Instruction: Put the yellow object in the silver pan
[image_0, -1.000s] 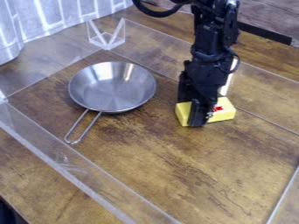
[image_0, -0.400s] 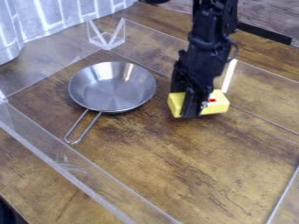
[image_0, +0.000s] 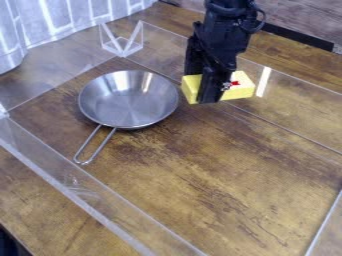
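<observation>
I will release the yellow object from my gripper on the middle of the silver pan's flat bottom (image_0: 128, 102).
The yellow object (image_0: 235, 91), a small yellow block with a white-and-red label, hangs above the wooden table, just right of the silver pan. My gripper (image_0: 211, 90) points straight down and is shut on it, with dark fingers on both sides of the block. The silver pan (image_0: 127, 100) lies flat on the table to the left, holding nothing, and its wire-loop handle (image_0: 90, 146) points toward the front left. The block is level with the pan's right rim but outside it.
A small clear plastic stand (image_0: 123, 40) sits behind the pan. A white curtain (image_0: 54, 15) hangs at the back left. Low clear plastic walls (image_0: 54, 170) border the wooden table along the front-left edge.
The gripper has lifted the yellow block off the table and carried it up and a little left toward the pan. The pan has not moved.
</observation>
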